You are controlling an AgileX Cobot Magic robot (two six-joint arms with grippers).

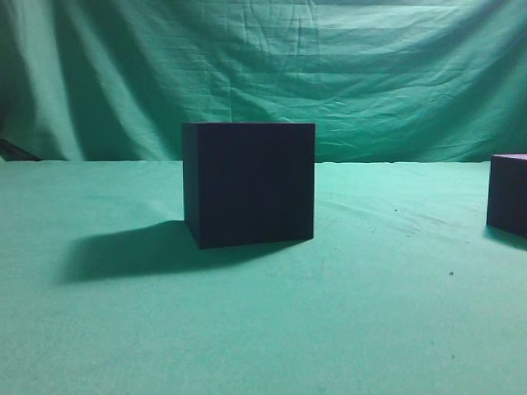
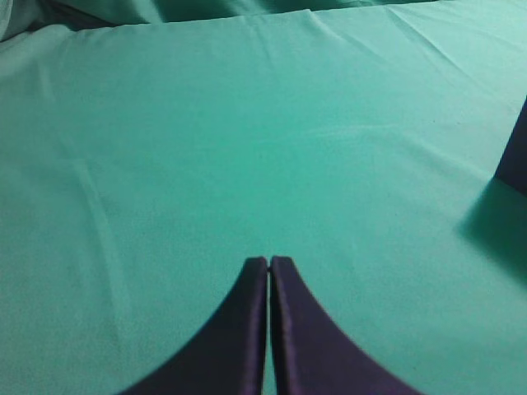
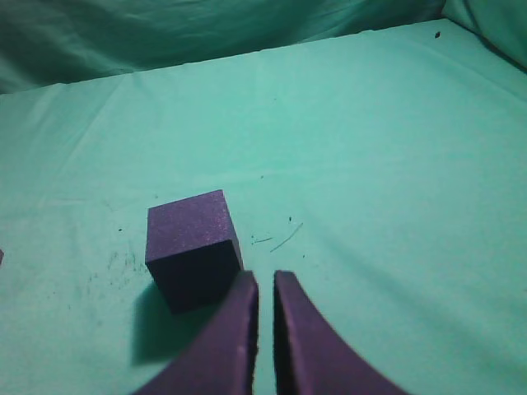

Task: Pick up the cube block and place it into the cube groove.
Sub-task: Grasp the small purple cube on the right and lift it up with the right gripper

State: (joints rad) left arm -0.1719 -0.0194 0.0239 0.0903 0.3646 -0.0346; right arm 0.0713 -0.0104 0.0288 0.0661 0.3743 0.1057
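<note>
The robot's right gripper needs to next move down over the cube block and close on the cube block's opposite upright sides [image 1: 508, 195] [image 3: 194, 257], leaving the block's top uncovered.
The cube groove [image 1: 251, 185] is a large dark box standing on the green cloth in the middle of the exterior view; its opening does not show. Its edge also shows at the right border of the left wrist view [image 2: 516, 156]. The cube block [image 1: 509, 193], a small dark purple cube, sits at the right edge of the exterior view. In the right wrist view the cube block [image 3: 193, 247] lies just left of and beyond my right gripper [image 3: 265, 280], which is shut and empty. My left gripper [image 2: 269, 262] is shut and empty over bare cloth. Neither gripper shows in the exterior view.
A green cloth [image 1: 263, 329] covers the table and hangs as a backdrop [image 1: 263, 66] behind it. A few dark threads and specks [image 3: 284, 237] lie on the cloth near the cube block.
</note>
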